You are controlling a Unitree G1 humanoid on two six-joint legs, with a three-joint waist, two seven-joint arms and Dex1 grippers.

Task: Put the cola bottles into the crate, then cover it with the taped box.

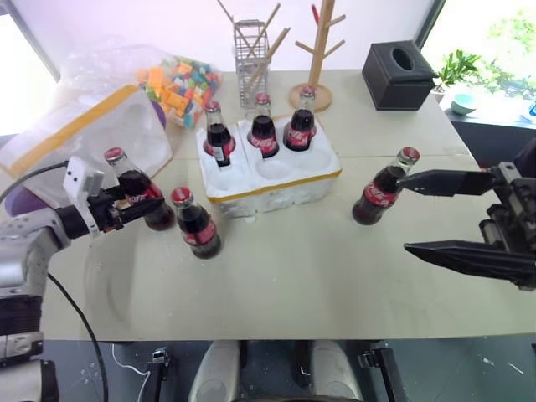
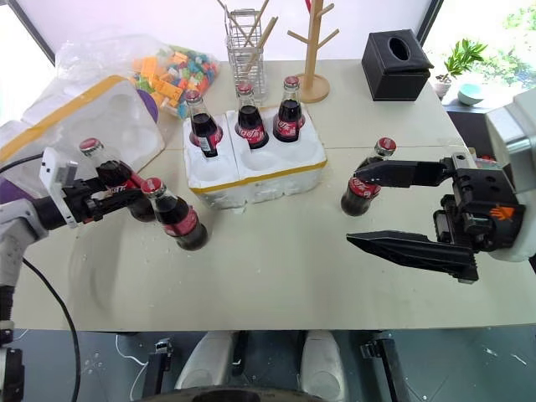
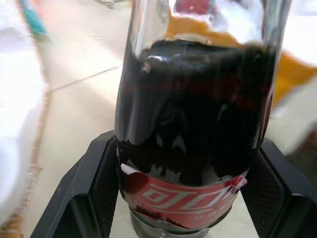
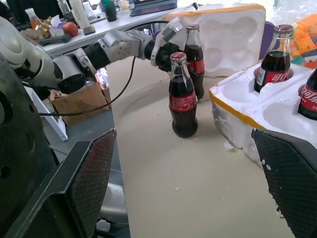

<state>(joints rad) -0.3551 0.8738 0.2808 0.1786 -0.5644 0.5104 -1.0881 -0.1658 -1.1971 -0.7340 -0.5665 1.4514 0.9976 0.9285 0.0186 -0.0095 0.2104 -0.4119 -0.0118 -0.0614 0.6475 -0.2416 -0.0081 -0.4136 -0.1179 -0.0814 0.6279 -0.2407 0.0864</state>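
Observation:
The robot's left gripper needs to let go of the cola bottle in the crate's empty middle front well (image 1: 274, 169), before the back bottles.
Three cola bottles (image 1: 263, 132) stand in the back wells of the crate (image 1: 276, 191), a low white tray with yellow tape on its rim; its front wells are empty. My left gripper (image 1: 141, 207) is shut on a fourth cola bottle (image 3: 193, 124) standing at the table's left, its fingers (image 3: 101, 183) against both sides. A fifth bottle (image 1: 197, 226) stands just right of it. My right gripper (image 1: 404, 215) is wide open at the right, its upper finger beside a sixth bottle (image 1: 381, 188). The taped box (image 1: 75, 126) lies at the far left, its hollow side showing in the right wrist view.
A clear bag of coloured blocks (image 1: 180, 84) lies behind the box. A wire holder with sticks (image 1: 251, 50), a wooden peg tree (image 1: 318, 50) and a black tissue box (image 1: 399, 74) line the back. The table's front edge (image 1: 276, 339) runs across the lower part of the view, well in front of the grippers.

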